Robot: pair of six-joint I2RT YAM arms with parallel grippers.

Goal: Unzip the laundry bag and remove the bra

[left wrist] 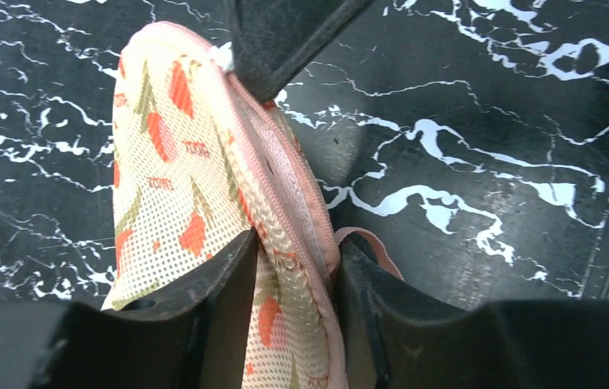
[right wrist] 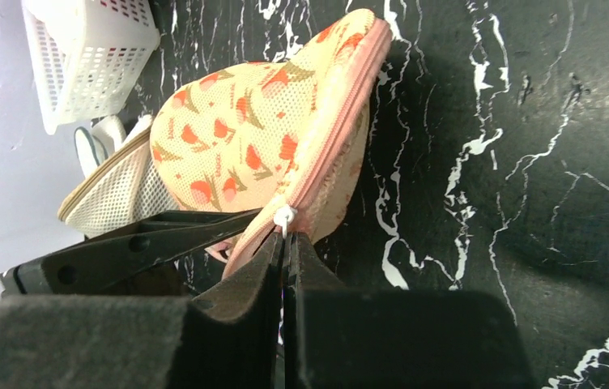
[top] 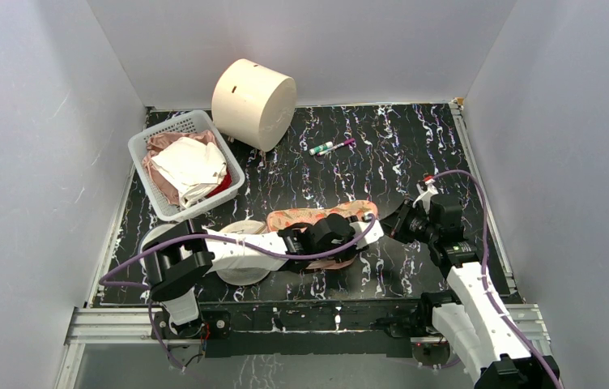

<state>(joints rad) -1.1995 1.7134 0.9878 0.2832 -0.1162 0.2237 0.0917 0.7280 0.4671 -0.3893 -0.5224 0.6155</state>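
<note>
The zipper edge (left wrist: 241,104) is between my left gripper's fingers but they aren't shut on it yet, so that gripper should close next and pinch the edge while my right gripper holds the white zipper pull.
The peach laundry bag (top: 301,217) with red-orange motifs lies mid-table and is lifted at its right end. My left gripper (top: 348,237) is partly open around the bag's zipped edge (left wrist: 293,275), with the mesh and pink trim between the jaws but not yet pinched. The pink loop strap (left wrist: 376,248) hangs beside it. My right gripper (top: 389,224) is shut on the white zipper pull (right wrist: 285,217) at the bag's end (right wrist: 253,138). The zip is open between the pull and my left gripper. The bra is hidden.
A white basket (top: 184,166) of clothes stands at the back left, with a cream cylinder (top: 253,101) behind it. Two pens (top: 331,147) lie at the back middle. White mesh dome bags (top: 240,243) lie under my left arm. Grey walls surround the table.
</note>
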